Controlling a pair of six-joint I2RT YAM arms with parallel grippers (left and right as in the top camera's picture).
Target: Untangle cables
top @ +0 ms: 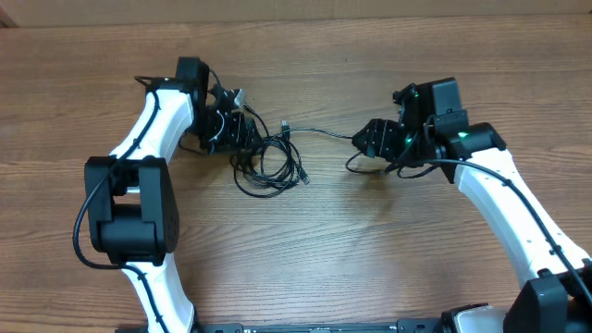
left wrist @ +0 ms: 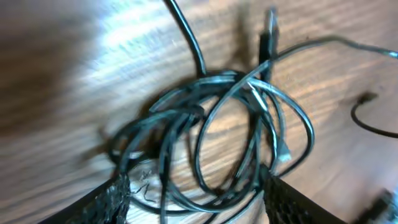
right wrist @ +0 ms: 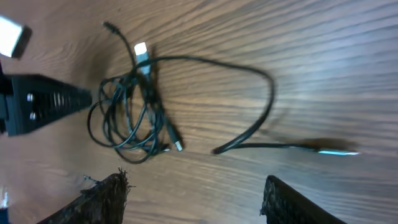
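The loops [top: 271,146] [right wrist: 127,93] are beside my left gripper's fingers, on the knot of cables. My right gripper needs to go there and close on them.
The cables [top: 268,165] lie as a knot of thin black loops on the wooden table, left of centre. One strand [top: 319,133] runs from the knot right toward my right gripper. In the left wrist view the knot [left wrist: 211,118] fills the frame. My left gripper [left wrist: 199,200] is open, and several loops lie between its fingers. In the overhead view the left gripper [top: 242,139] is at the knot's upper left edge. My right gripper [right wrist: 196,199] is open and empty above bare wood. It sees the knot [right wrist: 130,118], a silvery plug [right wrist: 141,50] and a loose curved strand [right wrist: 264,93].
The wooden table [top: 351,250] spreads all round. A short cable loop [top: 356,165] lies just under my right gripper [top: 368,141]. A plug [right wrist: 336,151] lies blurred at the right of the right wrist view. The white arms reach in from both front corners.
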